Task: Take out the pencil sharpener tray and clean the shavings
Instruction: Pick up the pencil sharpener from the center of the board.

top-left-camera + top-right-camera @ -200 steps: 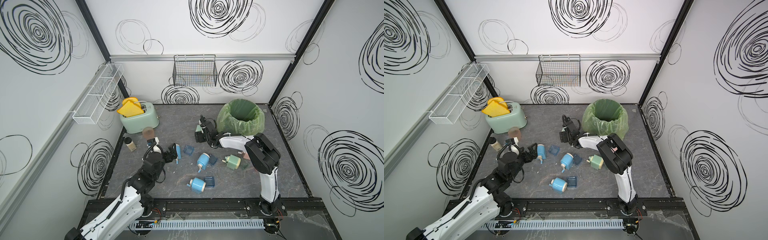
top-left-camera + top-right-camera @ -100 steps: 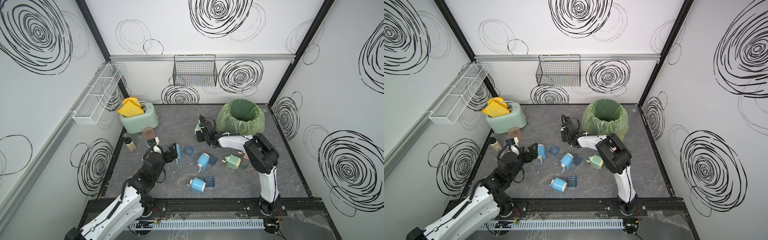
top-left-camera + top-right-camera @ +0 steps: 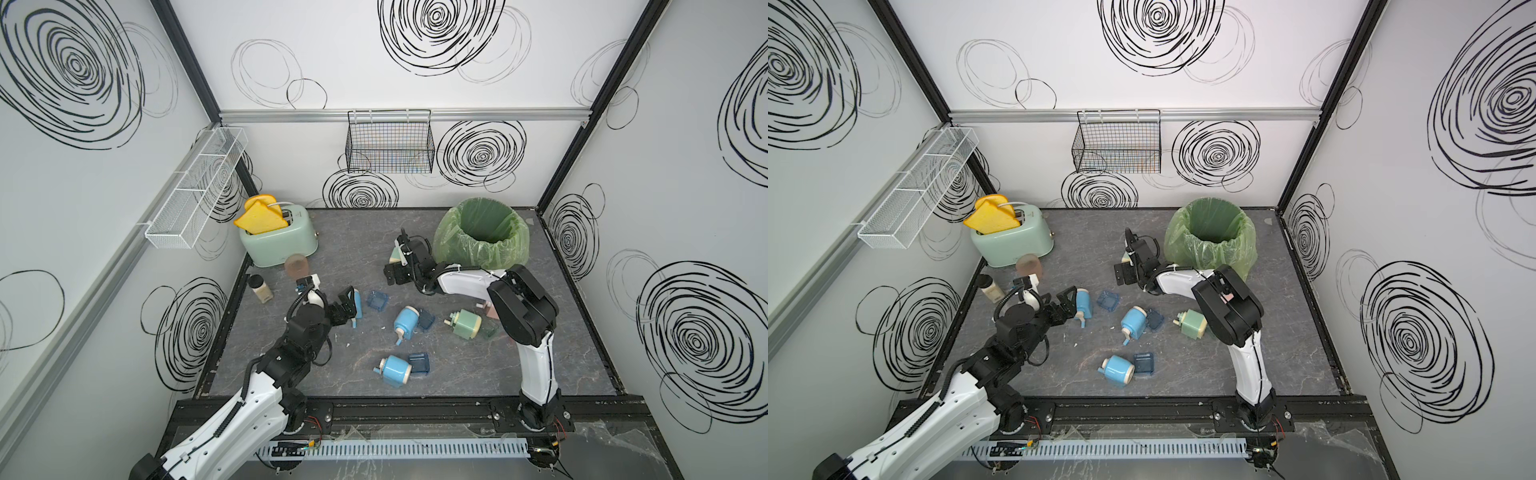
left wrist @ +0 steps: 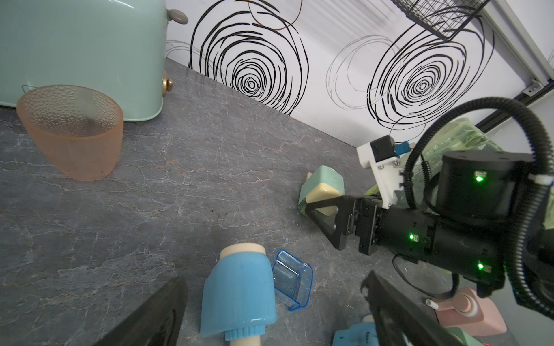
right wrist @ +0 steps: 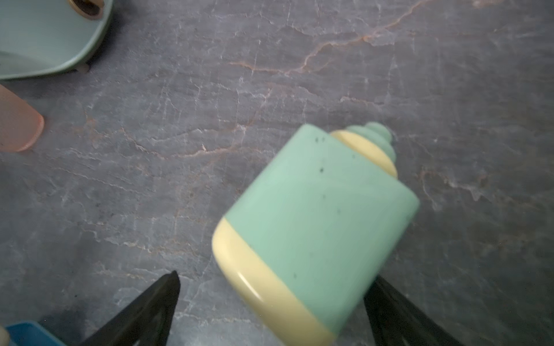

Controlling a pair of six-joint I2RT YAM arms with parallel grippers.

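Observation:
The green sharpener lies at a slant between my right gripper's fingers. I will grip its sides near the cream end (image 5: pixel 266 285) and straighten it before I lift it.
A green and cream pencil sharpener (image 3: pixel 395 254) (image 5: pixel 314 227) sits on the table next to the bin. My right gripper (image 3: pixel 395 261) (image 5: pixel 275 277) is open, and its jaws stand wide on either side of it; one finger is clearly apart from it. A blue sharpener (image 3: pixel 356 305) (image 4: pixel 238 296) lies on its side between the wide jaws of my open left gripper (image 3: pixel 349 309) (image 4: pixel 274 278), untouched. A clear blue tray (image 4: pixel 292 278) (image 3: pixel 377 300) lies loose beside it.
Two more blue sharpeners (image 3: pixel 405 324) (image 3: pixel 392 370) and their blue trays (image 3: pixel 426 321) (image 3: pixel 418 363) lie mid-table, with another green sharpener (image 3: pixel 465 326). The green-bagged bin (image 3: pixel 482 237) stands at the back right. The toaster (image 3: pixel 278 239), pink cup (image 3: pixel 297 266) and small bottle (image 3: pixel 259 286) stand at the left.
My right gripper's jaws have spread wide around the green sharpener, which looks blurred in the right wrist view. The left arm has not moved.

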